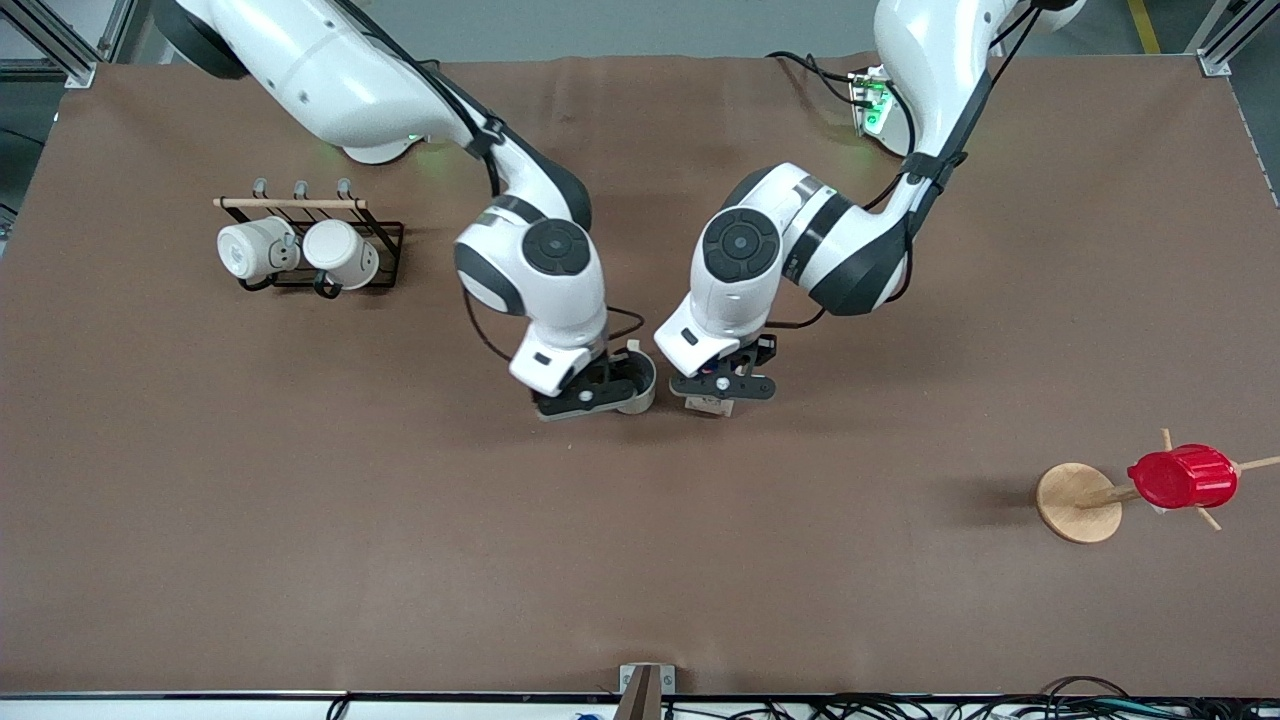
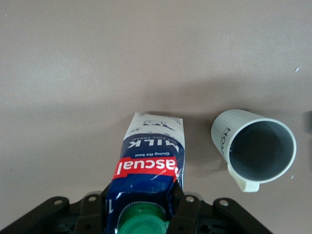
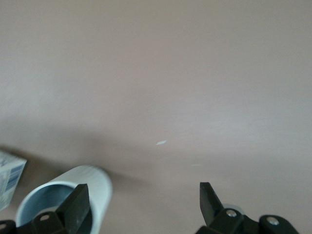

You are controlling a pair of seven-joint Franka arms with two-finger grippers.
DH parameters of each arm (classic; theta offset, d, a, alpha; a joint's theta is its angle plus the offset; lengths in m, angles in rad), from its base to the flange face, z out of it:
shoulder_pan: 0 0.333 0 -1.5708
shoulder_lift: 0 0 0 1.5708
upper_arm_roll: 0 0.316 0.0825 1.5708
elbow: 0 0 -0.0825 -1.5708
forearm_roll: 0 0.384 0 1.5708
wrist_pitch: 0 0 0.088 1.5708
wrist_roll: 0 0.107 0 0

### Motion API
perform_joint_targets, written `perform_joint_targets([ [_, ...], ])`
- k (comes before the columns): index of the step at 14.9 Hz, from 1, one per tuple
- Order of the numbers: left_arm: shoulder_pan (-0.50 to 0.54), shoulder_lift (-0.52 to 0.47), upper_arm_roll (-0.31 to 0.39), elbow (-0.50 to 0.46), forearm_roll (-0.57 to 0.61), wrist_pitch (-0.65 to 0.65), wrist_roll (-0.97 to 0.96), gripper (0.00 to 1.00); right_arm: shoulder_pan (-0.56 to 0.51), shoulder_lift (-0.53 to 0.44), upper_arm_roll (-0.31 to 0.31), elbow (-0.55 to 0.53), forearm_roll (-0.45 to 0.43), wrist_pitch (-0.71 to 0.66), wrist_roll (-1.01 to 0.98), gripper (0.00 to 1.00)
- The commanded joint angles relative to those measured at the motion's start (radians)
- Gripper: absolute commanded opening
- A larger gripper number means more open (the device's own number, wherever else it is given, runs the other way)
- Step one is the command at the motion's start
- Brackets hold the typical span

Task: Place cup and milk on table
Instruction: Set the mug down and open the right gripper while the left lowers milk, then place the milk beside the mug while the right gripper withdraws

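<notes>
Next, my left gripper lets go of the milk carton on the brown table (image 1: 696, 398) (image 2: 170, 121) next to the off-white cup.
The off-white cup (image 1: 643, 378) stands upright on the brown table (image 1: 300, 550) near its middle. My right gripper (image 1: 585, 398) is open just above the cup; in the right wrist view one finger (image 3: 78, 204) overlaps the cup's (image 3: 58, 192) rim, and the gap between the fingers of this gripper (image 3: 144, 200) is empty. The blue and white milk carton (image 2: 151, 156) stands beside the cup (image 2: 258, 148), toward the left arm's end. My left gripper (image 2: 141, 214) is shut on the carton's top by its green cap. In the front view the left gripper (image 1: 722, 388) hides most of the carton (image 1: 712, 406).
A black rack (image 1: 385, 245) with two white mugs stands toward the right arm's end. A wooden stand (image 1: 1078, 500) holding a red ribbed cup (image 1: 1182, 477) is toward the left arm's end, nearer the front camera.
</notes>
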Motion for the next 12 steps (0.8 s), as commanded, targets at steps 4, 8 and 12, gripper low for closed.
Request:
perform_joint_targets([
  [4, -0.020, 0.058, 0.003, 0.073, -0.013, -0.026, -0.084, 0.19, -0.287, -0.254, 0.139, -0.087, 0.087, -0.143, 0.011, 1.00],
  [8, -0.037, 0.064, 0.004, 0.073, -0.020, -0.026, -0.073, 0.20, -0.308, -0.429, -0.033, -0.084, 0.304, -0.247, -0.134, 1.00],
  [12, -0.037, 0.064, 0.003, 0.071, -0.021, -0.026, -0.072, 0.23, -0.302, -0.538, -0.253, -0.084, 0.395, -0.382, -0.360, 1.00],
])
